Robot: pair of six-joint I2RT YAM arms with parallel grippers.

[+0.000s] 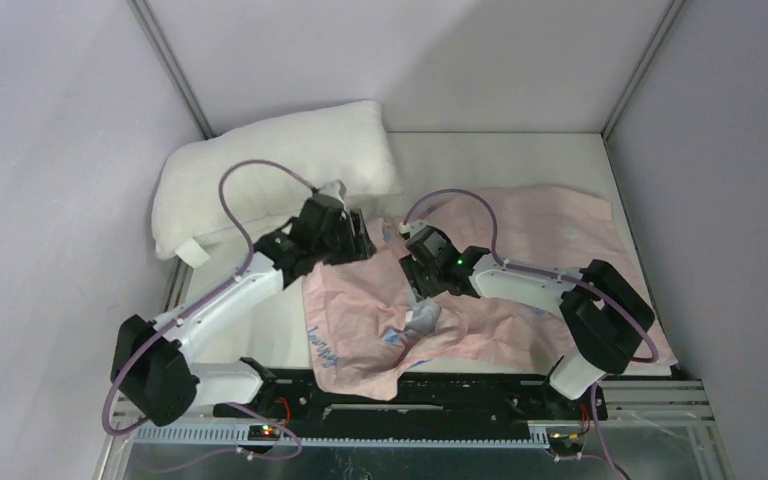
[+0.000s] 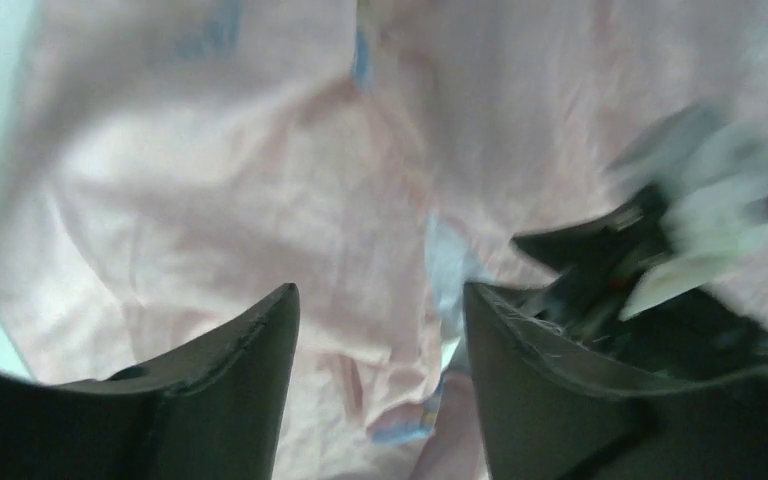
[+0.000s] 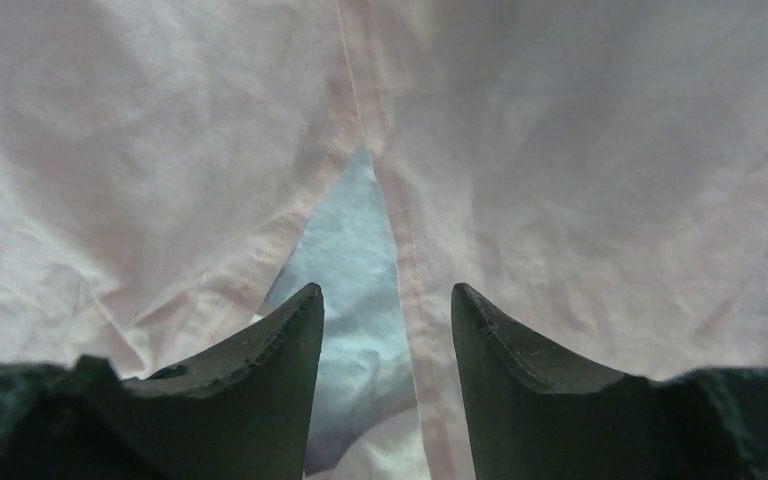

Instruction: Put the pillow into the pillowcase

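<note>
The opening of the pillowcase lies slack, away from the pillow, so I need to pinch the opening's edge [image 3: 406, 262] with my right gripper while my left gripper brings the pillow over.
The plump white pillow [image 1: 280, 165] lies at the far left against the wall. The pale pink pillowcase [image 1: 550, 225] is spread crumpled over the middle and right of the table, with blue lettering at its near left edge. My left gripper [image 1: 363, 238] is open high over the case's far left part. In the left wrist view [image 2: 380, 300] a pink fold with a blue edge [image 2: 410, 425] lies between the jaws. My right gripper [image 1: 418, 288] is open just right of it. In the right wrist view [image 3: 387, 290] it straddles a slit in the pillowcase [image 3: 580, 180] showing blue-lavender fabric [image 3: 355, 250].
Pale walls close in the table on the left, back and right. The arm bases and a black rail [image 1: 410, 395] run along the near edge. The right gripper's body [image 2: 660, 240] shows blurred close beside the left jaws.
</note>
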